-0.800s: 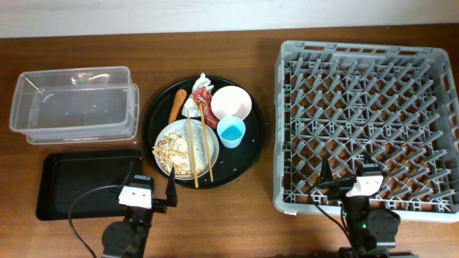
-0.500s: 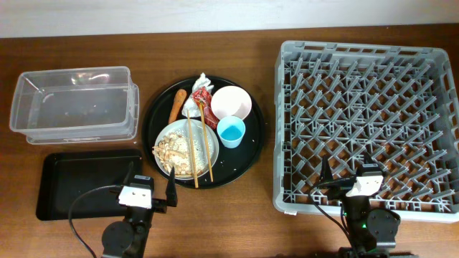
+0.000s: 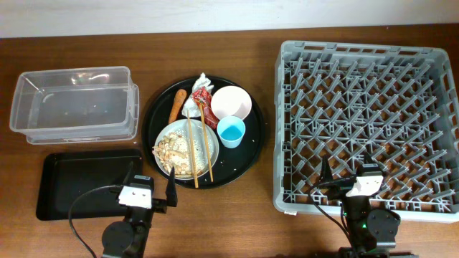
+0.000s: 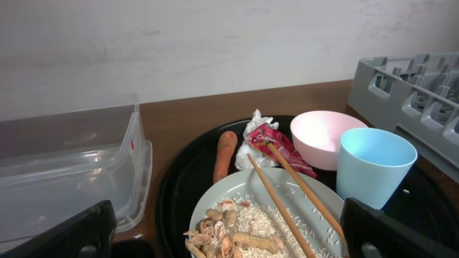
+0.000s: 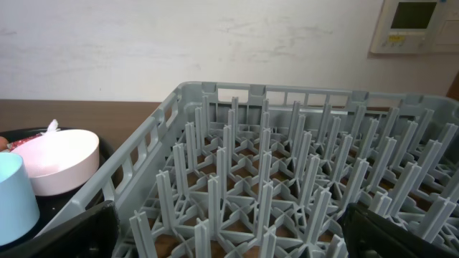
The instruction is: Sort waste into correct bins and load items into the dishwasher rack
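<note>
The blue cup's rim beside the plate is next: next my left gripper goes to the blue cup and closes on the cup's rim [image 3: 219,128] [image 4: 342,145].
On the round black tray [image 3: 247,154] lie a plate [image 3: 179,136] of beige scraps [image 3: 172,152] with chopsticks [image 3: 203,147] across it, a carrot [image 3: 176,105], white tissue [image 3: 193,106], a red wrapper [image 3: 206,107], a pale pink bowl [image 3: 231,102] and a blue cup [image 3: 232,132]. The clear tub [image 3: 72,104] and flat black tray [image 3: 79,183] are at the left. The grey rack [image 3: 366,122] is at the right. My left gripper [image 3: 152,185] is open and empty at the plate's near edge [image 4: 229,240]. My right gripper [image 3: 346,179] is open and empty over the rack's front [image 5: 229,236].
The wall runs close behind the table's far edge. Bare wood shows between the round tray and the rack [image 3: 269,179]. In the right wrist view the bowl [image 5: 61,161] and the cup [image 5: 14,193] show left of the rack wall [image 5: 136,154].
</note>
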Tool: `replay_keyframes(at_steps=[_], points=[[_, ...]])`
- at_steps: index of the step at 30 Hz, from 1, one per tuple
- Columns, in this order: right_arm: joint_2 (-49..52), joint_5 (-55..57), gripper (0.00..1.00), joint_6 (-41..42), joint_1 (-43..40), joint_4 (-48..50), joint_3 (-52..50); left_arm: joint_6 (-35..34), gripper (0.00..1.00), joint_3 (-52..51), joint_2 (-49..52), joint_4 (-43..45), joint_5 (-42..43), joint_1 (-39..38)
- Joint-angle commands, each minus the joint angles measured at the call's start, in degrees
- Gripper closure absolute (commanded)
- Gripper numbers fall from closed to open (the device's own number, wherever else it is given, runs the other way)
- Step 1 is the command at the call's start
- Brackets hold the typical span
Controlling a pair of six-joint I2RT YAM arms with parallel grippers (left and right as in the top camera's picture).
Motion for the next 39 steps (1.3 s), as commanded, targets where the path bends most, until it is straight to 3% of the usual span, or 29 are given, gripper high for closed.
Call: replay_keyframes(at_steps=[1,27,29,30,33,37,39], points=[[-0.24,-0.28,0.02,-0.37,-0.37,-0.07,-0.42,0.68,0.01,-0.76,-0.22,0.33,0.46,0.26],[-0.24,-1.14,0.02,-0.31,-0.37,-0.04,-0.42,0.66,0.01,-0.76,-0.22,0.35,1.73,0.26],[-0.24,-5.03,0.02,4.55,-0.37,1.75,-0.42,0.66,0.01,-0.76,-0.22,0.68,4.15,0.26],[-0.24,-11.76,0.02,8.66,-0.37,6.75,0.09,-2.89,0.01,-0.15,-0.22,5.01,4.2,0.26],[-0.22,-16.37,0.02,10.91,-0.37,8.74,6.25,-3.06,0.01,5.49,-0.09,9.22,4.85,0.26],[6.1,-16.33,0.02,10.84,-0.37,-8.35,22.14,-3.02,0.01,20.2,10.25,-1.29,5.22,0.26],[10.36,-16.33,0.02,10.86,-0.37,-10.1,26.1,-3.02,0.0,24.13,14.53,-2.29,5.2,0.26]])
